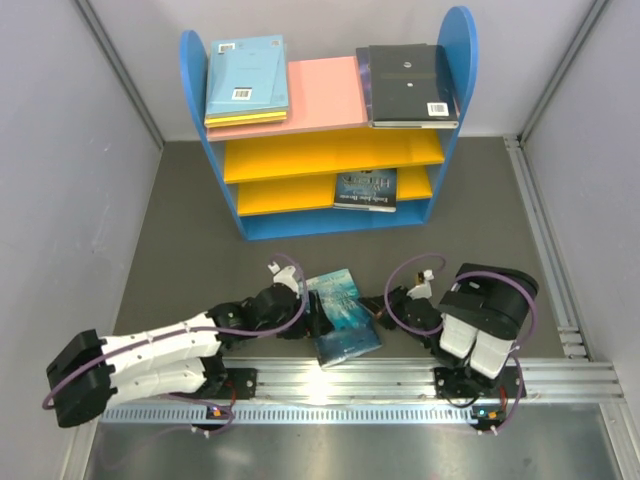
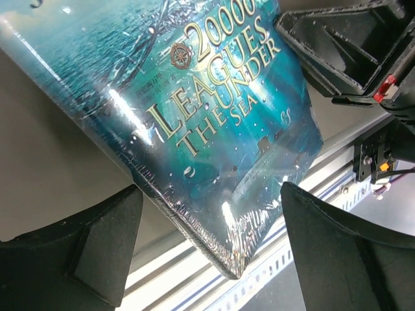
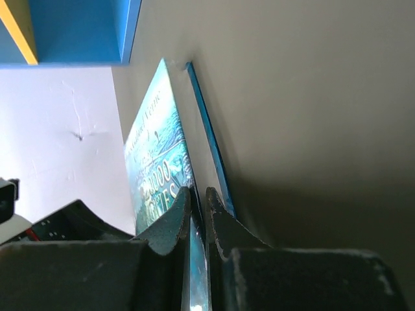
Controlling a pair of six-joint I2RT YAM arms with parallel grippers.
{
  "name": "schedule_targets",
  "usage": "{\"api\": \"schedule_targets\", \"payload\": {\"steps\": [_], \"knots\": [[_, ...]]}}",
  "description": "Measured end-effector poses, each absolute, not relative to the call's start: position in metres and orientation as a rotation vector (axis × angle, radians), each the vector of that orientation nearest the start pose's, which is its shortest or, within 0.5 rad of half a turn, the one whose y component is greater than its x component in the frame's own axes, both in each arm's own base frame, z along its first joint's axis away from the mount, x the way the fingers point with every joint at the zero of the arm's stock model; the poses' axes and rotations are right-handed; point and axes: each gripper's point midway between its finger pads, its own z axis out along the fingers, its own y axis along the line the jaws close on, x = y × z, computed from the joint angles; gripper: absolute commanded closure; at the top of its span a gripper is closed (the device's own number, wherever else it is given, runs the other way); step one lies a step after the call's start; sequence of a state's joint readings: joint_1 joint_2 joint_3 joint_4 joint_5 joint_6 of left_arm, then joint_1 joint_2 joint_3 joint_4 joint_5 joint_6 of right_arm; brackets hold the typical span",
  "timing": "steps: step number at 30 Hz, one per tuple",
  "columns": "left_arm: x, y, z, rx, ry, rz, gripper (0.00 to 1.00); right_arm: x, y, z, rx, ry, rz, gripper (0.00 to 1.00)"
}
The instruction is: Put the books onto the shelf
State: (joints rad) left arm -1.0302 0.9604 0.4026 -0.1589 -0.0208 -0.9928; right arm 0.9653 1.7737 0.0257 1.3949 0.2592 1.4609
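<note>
The robot's right gripper will release the teal book on the grey mat's near edge [image 1: 357,335], with one corner of the book overlapping the silver rail.
A teal book [image 1: 345,315] titled "20000 Leagues Under the Sea" is at the near edge of the grey mat, between my two grippers. My right gripper [image 1: 385,305] is shut on its right edge; in the right wrist view the fingers [image 3: 175,220] pinch the teal book [image 3: 152,162]. My left gripper [image 2: 211,214] is open, and the teal book's [image 2: 194,116] near corner sits between its fingers without touching them. The shelf [image 1: 325,90] stands at the back. It holds a light blue book [image 1: 246,75] on a yellow one, a black book [image 1: 408,82] and a dark book [image 1: 366,190].
A silver aluminium rail [image 1: 400,375] runs along the near edge under the arm bases, just below the teal book's corner. Grey walls close in the left, right and back. A metal strip [image 1: 545,230] lines the mat's right side.
</note>
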Motion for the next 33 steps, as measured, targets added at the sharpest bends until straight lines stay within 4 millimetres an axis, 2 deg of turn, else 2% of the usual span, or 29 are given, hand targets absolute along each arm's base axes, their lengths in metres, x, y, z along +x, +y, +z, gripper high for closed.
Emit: {"api": "schedule_targets", "payload": {"steps": [6, 9, 12, 16, 20, 25, 29, 33], "knots": [[0.121, -0.238, 0.082, -0.056, 2.416, -0.942, 0.09, 0.173, 0.275, 0.028, 0.661, 2.117, 1.358, 1.0], [0.126, -0.22, 0.069, -0.145, 2.356, -0.925, 0.07, 0.157, 0.283, 0.027, 0.604, 2.18, 1.409, 1.0], [0.13, -0.202, 0.049, -0.239, 2.303, -0.903, 0.07, 0.131, 0.295, 0.028, 0.511, 2.267, 1.493, 1.0], [0.143, -0.191, 0.052, -0.359, 2.203, -0.906, 0.07, 0.105, 0.303, 0.028, 0.413, 2.359, 1.572, 1.0], [0.145, -0.184, 0.048, -0.426, 2.221, -0.853, 0.07, 0.094, 0.306, 0.029, 0.377, 2.395, 1.609, 1.0], [0.14, -0.186, 0.038, -0.383, 2.337, -0.735, 0.09, 0.094, 0.307, 0.028, 0.375, 2.403, 1.609, 1.0], [0.144, -0.201, 0.03, -0.24, 2.441, -0.6, 0.12, 0.091, 0.305, 0.027, 0.369, 2.424, 1.613, 1.0], [0.16, -0.217, 0.029, -0.148, 2.365, -0.626, 0.12, 0.081, 0.305, 0.025, 0.334, 2.473, 1.637, 1.0]]}}
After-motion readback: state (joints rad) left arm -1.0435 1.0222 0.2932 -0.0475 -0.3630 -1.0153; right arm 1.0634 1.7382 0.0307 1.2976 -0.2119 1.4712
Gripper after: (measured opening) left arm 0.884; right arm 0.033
